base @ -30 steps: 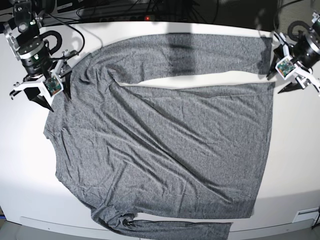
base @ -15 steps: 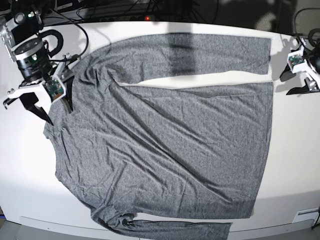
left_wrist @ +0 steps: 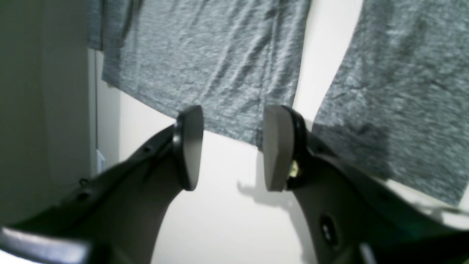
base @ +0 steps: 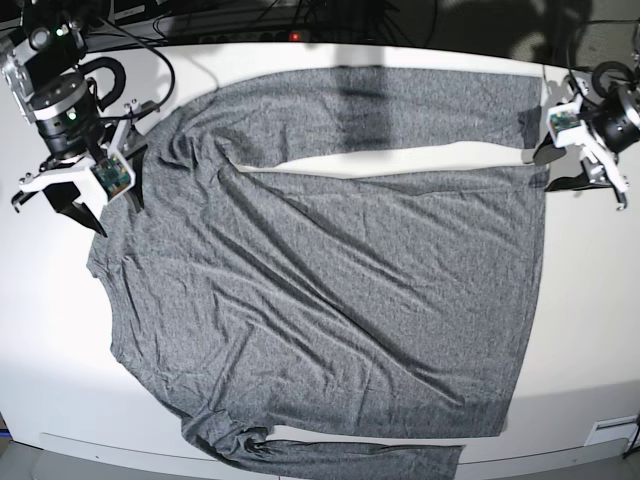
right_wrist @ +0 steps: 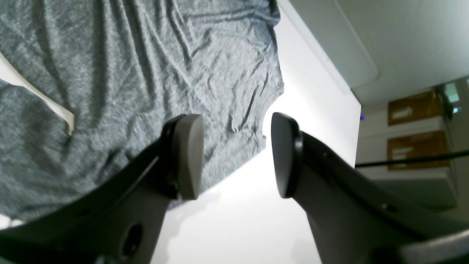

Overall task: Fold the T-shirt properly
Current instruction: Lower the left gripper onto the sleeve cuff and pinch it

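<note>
My left gripper's fingers are past the corner of the T-shirt's hem. Next, I move my left gripper farther in and pinch the T-shirt's side edge [left_wrist: 287,90] near that corner.
The dark-grey shirt [base: 340,290] lies spread flat on the white table, collar toward the view's left and hem toward the right. One long sleeve [base: 400,105] stretches along the back edge, and the other [base: 340,462] runs along the front edge. My left gripper [base: 553,168] hovers open at the view's right, by the back sleeve's cuff and the hem corner. In the left wrist view that gripper [left_wrist: 233,146] holds nothing, and the cuff [left_wrist: 205,73] lies just beyond its tips. My right gripper [base: 60,205] hangs open beside the shoulder. In the right wrist view it [right_wrist: 236,156] is empty over the shirt's edge [right_wrist: 234,110].
Bare white table [base: 50,340] borders the shirt on the left and right. Cables and dark equipment [base: 250,25] run behind the back edge. The table's front edge [base: 120,450] is close to the lower sleeve. Cardboard boxes [right_wrist: 414,106] stand beyond the table.
The left gripper swung out to the view's right, then came back to the cuff and hem corner. The right gripper shifted slightly up and left. Both stayed open; the shirt did not move.
</note>
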Controlling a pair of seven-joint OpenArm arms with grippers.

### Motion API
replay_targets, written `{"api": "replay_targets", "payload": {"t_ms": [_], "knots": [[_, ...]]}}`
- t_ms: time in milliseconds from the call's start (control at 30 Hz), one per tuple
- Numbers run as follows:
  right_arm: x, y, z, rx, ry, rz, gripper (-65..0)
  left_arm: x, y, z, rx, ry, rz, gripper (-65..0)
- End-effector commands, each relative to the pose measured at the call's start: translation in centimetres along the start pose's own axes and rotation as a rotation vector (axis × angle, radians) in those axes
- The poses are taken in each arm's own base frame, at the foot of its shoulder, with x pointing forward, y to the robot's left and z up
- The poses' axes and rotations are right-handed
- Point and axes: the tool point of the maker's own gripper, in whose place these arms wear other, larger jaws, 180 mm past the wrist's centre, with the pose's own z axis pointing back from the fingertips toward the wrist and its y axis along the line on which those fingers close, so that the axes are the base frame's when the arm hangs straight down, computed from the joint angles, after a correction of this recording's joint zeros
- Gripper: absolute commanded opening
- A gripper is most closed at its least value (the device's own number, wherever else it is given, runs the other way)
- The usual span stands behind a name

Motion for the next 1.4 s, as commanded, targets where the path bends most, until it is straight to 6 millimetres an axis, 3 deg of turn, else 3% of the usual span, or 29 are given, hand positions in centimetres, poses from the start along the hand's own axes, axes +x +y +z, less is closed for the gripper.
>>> {"api": "replay_targets", "payload": {"t_ms": [0,100,267,500,833,1033,1100,1233,1367], "knots": [[0.1,-0.5,0.0,-0.012,-0.01,0.011,-35.1,0.1,1.2,-0.2,0.024,0.007,-0.047,-38.8],[-1.2,-0.1,-0.4,0.001,0.025,-0.001,-35.1,-0.4,0.9,-1.4,0.013,0.071,-0.08,-38.8],[-1.3,0.0,-0.5,0.003,0.025,-0.005,-35.1,-0.8,0.2,-2.8,-0.011,0.043,-0.074,-39.0],[-1.3,0.0,-0.4,0.003,0.025,-0.005,-35.1,-4.7,-1.8,-4.3,-0.061,0.138,-0.045,-39.0],[-1.3,-0.1,-0.5,0.002,0.024,-0.006,-35.1,-5.2,-2.2,-4.6,-0.072,0.155,-0.074,-39.7],[-1.3,0.0,-0.4,0.003,0.025,-0.006,-35.1,-7.2,-3.5,-4.3,-0.103,0.204,-0.047,-40.2],[-1.3,-0.1,-0.5,0.002,0.023,-0.006,-35.1,-7.7,-3.9,-4.2,-0.111,0.215,-0.04,-43.6],[-1.1,0.2,-0.5,0.014,0.011,-0.031,-35.1,-7.9,-4.0,-4.2,-0.114,0.219,-0.033,-62.8],[-1.1,0.2,-0.5,0.014,0.01,-0.033,-35.1,-7.0,-4.1,-4.3,-0.114,0.169,-0.03,-65.0]]}}
